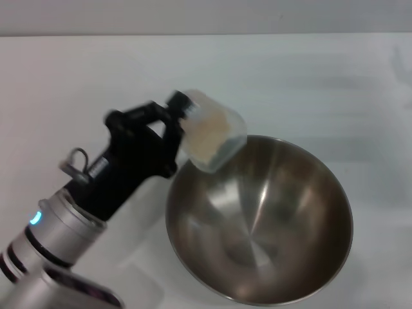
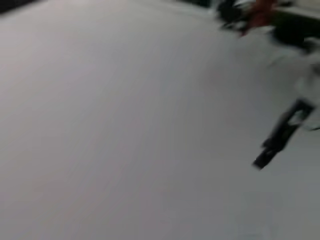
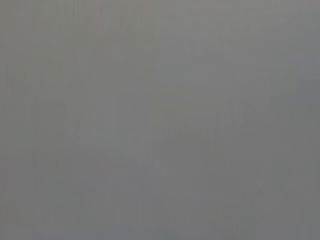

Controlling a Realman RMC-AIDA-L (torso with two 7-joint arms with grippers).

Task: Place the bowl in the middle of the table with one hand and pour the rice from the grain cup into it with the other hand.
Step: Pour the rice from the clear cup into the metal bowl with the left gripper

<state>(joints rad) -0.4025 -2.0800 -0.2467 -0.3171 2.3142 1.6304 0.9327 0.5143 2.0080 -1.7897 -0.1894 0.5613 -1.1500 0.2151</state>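
My left gripper is holding the grain cup. Next, I need to tip it further and pour the rice into the empty steel bowl; it's too early to set the cup down.
The large steel bowl [image 1: 261, 222] sits on the white table [image 1: 290, 84], right of centre and near the front edge; its inside looks empty. My left gripper [image 1: 179, 119] is shut on the translucent grain cup [image 1: 212, 138] and holds it tilted over the bowl's far-left rim, the rice still in the cup. Beige rice [image 1: 207, 134] shows through the cup's wall. The right gripper is out of view in the head view, and the right wrist view shows only flat grey.
The left wrist view shows bare white table [image 2: 125, 130] and dark clutter [image 2: 250, 15] beyond the table's far edge. The table's back edge [image 1: 206, 34] meets a grey wall.
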